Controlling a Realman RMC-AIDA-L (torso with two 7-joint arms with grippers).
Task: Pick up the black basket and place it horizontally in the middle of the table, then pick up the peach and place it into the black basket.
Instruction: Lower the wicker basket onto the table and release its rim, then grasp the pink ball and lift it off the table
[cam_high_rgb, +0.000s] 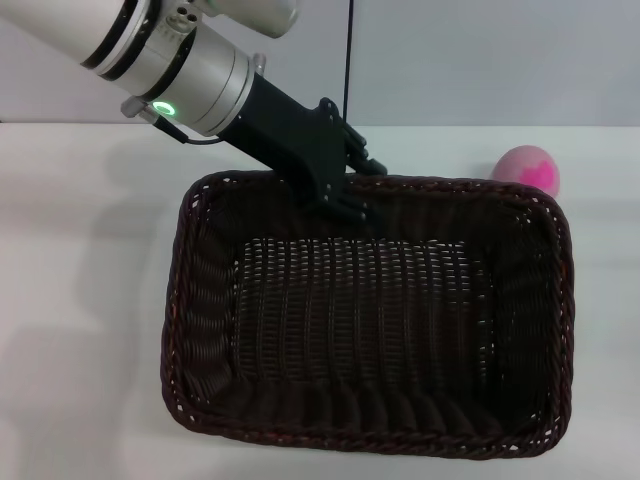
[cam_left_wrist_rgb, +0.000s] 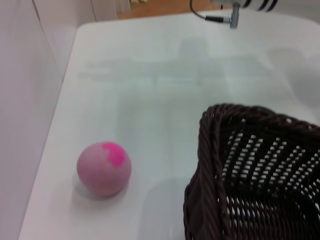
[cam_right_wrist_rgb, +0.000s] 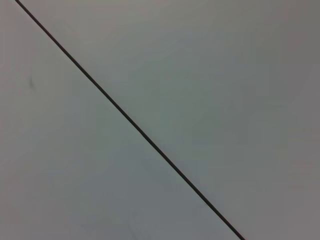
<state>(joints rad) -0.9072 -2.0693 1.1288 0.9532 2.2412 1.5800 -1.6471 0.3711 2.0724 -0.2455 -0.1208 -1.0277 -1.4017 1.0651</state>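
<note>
I should next move my right gripper to the peach's bright pink patch (cam_high_rgb: 538, 172), just behind the far rim of the black basket, and close it there.
The black basket (cam_high_rgb: 370, 320) lies flat and lengthwise across the middle of the white table (cam_high_rgb: 80, 330); one corner of it shows in the left wrist view (cam_left_wrist_rgb: 250, 170). My left gripper (cam_high_rgb: 352, 190) reaches in from the upper left and sits at the middle of the basket's far rim. The peach (cam_high_rgb: 527, 170) rests on the table just behind the basket's far right corner. In the left wrist view the peach (cam_left_wrist_rgb: 104, 167) lies apart from the basket. My right gripper is out of view.
A grey wall (cam_high_rgb: 480, 60) rises behind the table's far edge, with a thin dark seam (cam_high_rgb: 349, 60) between its panels. The right wrist view shows only this wall and the seam (cam_right_wrist_rgb: 130, 120).
</note>
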